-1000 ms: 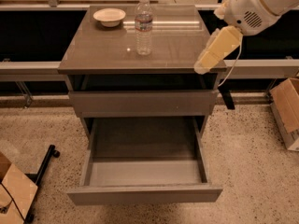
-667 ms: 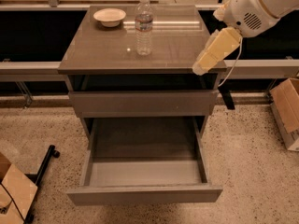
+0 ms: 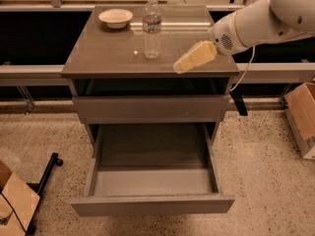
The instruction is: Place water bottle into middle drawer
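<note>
I move my gripper to the middle of the water bottle [image 3: 152,30] next and close it there, because the bottle must be carried upright to the middle drawer.
The water bottle [image 3: 151,29] is clear with a white cap and a pale label band, and stands upright at the front middle of the cabinet top [image 3: 108,58]. My gripper [image 3: 183,65], cream-coloured on a white arm [image 3: 256,21], hovers over the right front part of the top. It is to the right of the bottle, a little nearer, and apart from it. The middle drawer [image 3: 152,181] is pulled out wide below, its light grey floor bare.
A shallow cream bowl [image 3: 115,17] sits at the back left of the top. A shut plain drawer front [image 3: 150,108] lies above the open drawer. Cardboard boxes stand on the floor at right [image 3: 301,117] and lower left [image 3: 15,200]. A black stand leg [image 3: 45,176] is at left.
My gripper has moved left across the cabinet top, closer to the water bottle. The bottle, bowl and drawers have not moved.
</note>
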`<state>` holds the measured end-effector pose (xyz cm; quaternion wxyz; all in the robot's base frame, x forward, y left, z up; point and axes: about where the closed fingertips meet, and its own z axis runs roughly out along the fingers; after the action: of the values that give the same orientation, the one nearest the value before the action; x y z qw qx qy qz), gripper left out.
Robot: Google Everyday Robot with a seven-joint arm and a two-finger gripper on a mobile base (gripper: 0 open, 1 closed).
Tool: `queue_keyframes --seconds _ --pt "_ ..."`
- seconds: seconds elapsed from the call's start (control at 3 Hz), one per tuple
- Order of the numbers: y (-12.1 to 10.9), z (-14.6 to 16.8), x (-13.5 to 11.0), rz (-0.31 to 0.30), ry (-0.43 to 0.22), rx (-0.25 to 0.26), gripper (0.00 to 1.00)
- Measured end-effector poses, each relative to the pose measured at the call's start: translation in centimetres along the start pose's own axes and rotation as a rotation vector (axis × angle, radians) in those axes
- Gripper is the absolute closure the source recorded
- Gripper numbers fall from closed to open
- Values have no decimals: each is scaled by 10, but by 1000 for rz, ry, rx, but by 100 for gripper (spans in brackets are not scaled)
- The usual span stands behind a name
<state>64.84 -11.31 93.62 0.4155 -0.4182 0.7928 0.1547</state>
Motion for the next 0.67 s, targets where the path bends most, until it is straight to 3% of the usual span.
queue_keyframes --seconds 0.33,0.67 --pt "-33 52 -13 47 -94 27 0" --pt "-72 114 -34 50 -174 56 0"
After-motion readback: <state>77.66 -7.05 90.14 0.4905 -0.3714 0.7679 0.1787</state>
